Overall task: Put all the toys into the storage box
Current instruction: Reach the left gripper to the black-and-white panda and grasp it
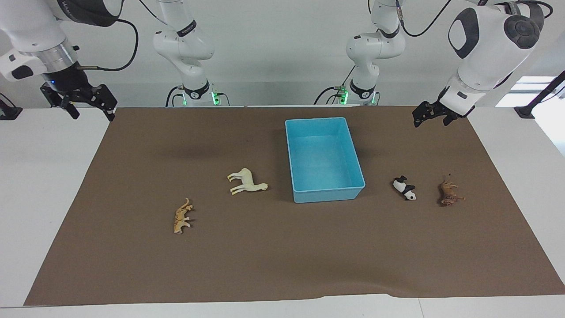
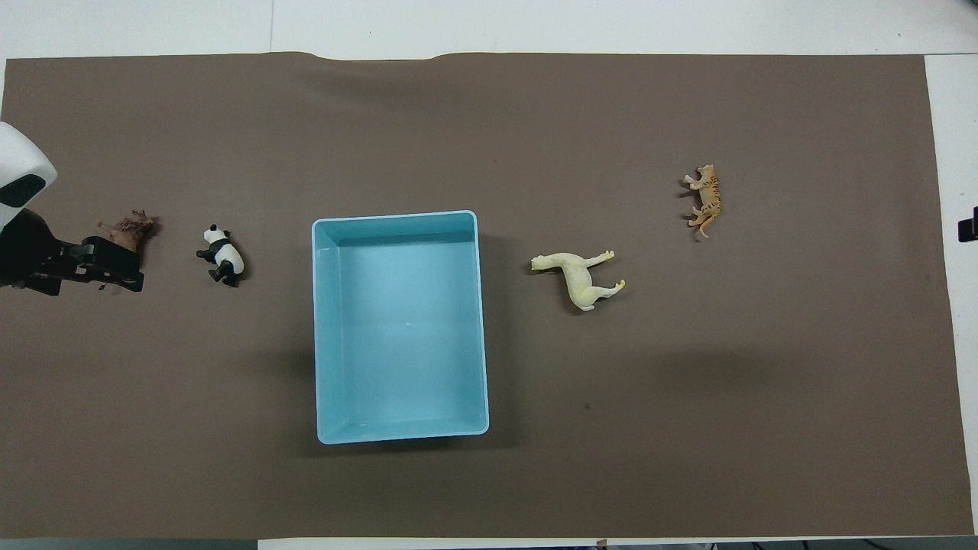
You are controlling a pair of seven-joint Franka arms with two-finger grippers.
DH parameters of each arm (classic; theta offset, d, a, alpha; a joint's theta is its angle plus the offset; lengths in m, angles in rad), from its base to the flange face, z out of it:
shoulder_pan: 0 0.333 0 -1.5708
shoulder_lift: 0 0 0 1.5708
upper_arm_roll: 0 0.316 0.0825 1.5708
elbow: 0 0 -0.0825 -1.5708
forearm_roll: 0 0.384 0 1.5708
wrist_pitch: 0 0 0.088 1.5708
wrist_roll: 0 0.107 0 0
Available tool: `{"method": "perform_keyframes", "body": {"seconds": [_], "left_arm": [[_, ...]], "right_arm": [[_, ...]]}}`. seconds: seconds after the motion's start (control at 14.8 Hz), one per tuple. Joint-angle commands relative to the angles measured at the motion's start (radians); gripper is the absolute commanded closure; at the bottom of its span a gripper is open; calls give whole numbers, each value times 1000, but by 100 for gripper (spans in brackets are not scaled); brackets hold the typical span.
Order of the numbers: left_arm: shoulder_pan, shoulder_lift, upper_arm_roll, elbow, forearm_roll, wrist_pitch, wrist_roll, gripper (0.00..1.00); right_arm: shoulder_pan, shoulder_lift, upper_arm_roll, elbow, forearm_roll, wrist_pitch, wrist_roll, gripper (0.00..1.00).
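Next, I move my left gripper to the panda, nearest the light blue storage box's side, and grip the panda's white body [image 2: 228, 258].
Four toys lie on their sides on the brown mat. The cream llama [image 1: 247, 182] [image 2: 581, 275] and the tan spotted cat [image 1: 182, 216] [image 2: 704, 200] are toward the right arm's end. The panda [image 1: 405, 187] [image 2: 221, 256] and the brown animal [image 1: 449, 193] [image 2: 130, 229] are toward the left arm's end. Between the two pairs stands the light blue storage box [image 1: 329, 191] [image 2: 393, 216] with nothing in it. My left gripper [image 1: 431, 120] [image 2: 136, 269] hangs open in the air over the mat's left end, apart from the brown animal though overlapping it from overhead. My right gripper [image 1: 93, 115] [image 2: 969, 228] hangs open over the mat's edge, holding nothing.
The brown mat [image 1: 282, 256] covers most of the white table [image 1: 48, 185]. Its edge farthest from the robots is slightly wrinkled. Both arm bases stand at the robots' end of the table.
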Motion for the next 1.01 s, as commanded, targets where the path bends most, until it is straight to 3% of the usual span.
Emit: {"method": "perform_keyframes", "body": {"seconds": [0.0,0.27,0.54,0.74,0.81,0.94], "left_arm": [[-8,-1,3,28,4,6,14,0],[-8,-1,3,60,3,9,14,0],[-6,-17,3,25,0,48,9,0],[-9,-96,3,-201,-20,296,-151,0],[-9,-87,3,-235,-23,349,-187,0],[-44,9,6,-248,-22,465,-199,0]], "right_arm": [[-13,-26,8,-35,-9,22,14,0],[-13,-26,8,-35,-9,19,13,0],[-13,-26,8,-32,-11,10,5,0],[-12,-24,10,-31,-9,15,5,0],[-4,-26,10,-34,-8,13,3,0],[22,-41,19,-66,-8,10,5,0]]}}
